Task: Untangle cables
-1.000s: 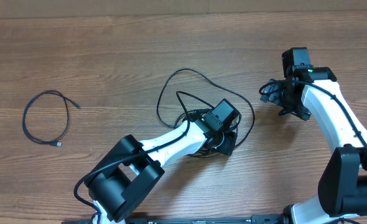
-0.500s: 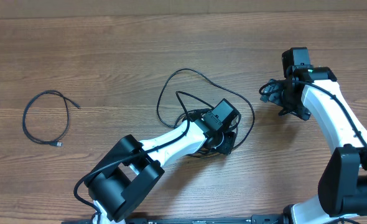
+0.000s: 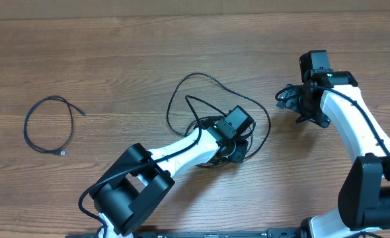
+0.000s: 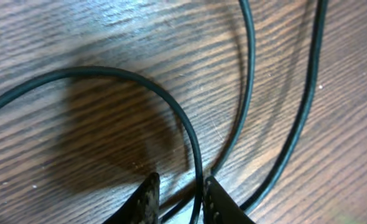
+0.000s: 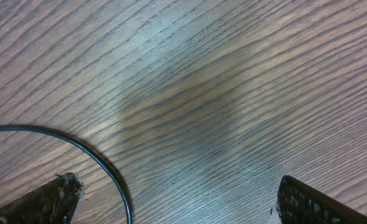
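The upper piece of cable crosses over another piece at my left gripper's fingers, so I need to pinch only that upper piece (image 4: 194, 143) and lift it clear of the tangle.
A tangle of thin black cables (image 3: 201, 89) lies in loops at the table's middle. My left gripper (image 3: 238, 151) is down in the tangle's lower right part. In the left wrist view its jaws (image 4: 181, 183) stand narrow but apart, with one cable strand (image 4: 190, 130) running between the fingertips, close against the right one. Two more strands (image 4: 295, 124) curve past on the right. My right gripper (image 5: 178, 190) is wide open above the wood, with one cable (image 5: 102, 162) curving past its left finger.
A separate black cable (image 3: 46, 125) with a small plug lies coiled alone at the far left. The wooden table (image 3: 116, 53) stretches bare toward the back edge. Both white arms reach in from the front edge.
The left gripper's jaws have drawn closer together around the cable strand. The right arm and the cables have not visibly moved.
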Tool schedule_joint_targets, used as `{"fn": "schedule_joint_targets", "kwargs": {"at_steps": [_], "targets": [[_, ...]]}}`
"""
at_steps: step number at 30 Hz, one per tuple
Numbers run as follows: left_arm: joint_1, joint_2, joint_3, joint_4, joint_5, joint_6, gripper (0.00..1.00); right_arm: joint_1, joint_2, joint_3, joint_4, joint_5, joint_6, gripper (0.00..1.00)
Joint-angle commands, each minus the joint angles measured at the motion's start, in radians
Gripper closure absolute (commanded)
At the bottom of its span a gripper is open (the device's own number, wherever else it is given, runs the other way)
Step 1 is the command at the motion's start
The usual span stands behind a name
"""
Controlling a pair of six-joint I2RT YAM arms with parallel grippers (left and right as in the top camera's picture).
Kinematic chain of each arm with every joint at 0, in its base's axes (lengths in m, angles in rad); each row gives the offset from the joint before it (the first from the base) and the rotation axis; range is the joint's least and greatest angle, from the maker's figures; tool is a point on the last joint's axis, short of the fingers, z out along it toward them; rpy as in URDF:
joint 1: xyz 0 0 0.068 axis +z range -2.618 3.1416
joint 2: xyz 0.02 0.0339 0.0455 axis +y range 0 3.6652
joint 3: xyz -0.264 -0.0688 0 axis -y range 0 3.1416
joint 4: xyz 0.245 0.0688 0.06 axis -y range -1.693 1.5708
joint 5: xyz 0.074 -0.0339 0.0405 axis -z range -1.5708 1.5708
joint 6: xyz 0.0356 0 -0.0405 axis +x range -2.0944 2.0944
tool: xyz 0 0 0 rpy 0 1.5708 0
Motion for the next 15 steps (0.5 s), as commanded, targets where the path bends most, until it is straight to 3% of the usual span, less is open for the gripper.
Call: {"fn": "schedule_joint_targets", "kwargs": {"at_steps": [1, 10, 15], "targets": [[-0.004, 0.011, 0.006, -0.010, -0.060, -0.003, 0.77, 0.003, 0.005, -0.005, 0.001, 0.014, -0.001, 0.00], [-0.004, 0.011, 0.006, -0.025, -0.094, -0.003, 0.83, 0.003, 0.005, -0.005, 0.001, 0.014, 0.000, 0.00], [-0.004, 0.011, 0.006, -0.030, -0.143, -0.003, 0.79, 0.003, 0.005, -0.005, 0.001, 0.014, 0.000, 0.00]]}}
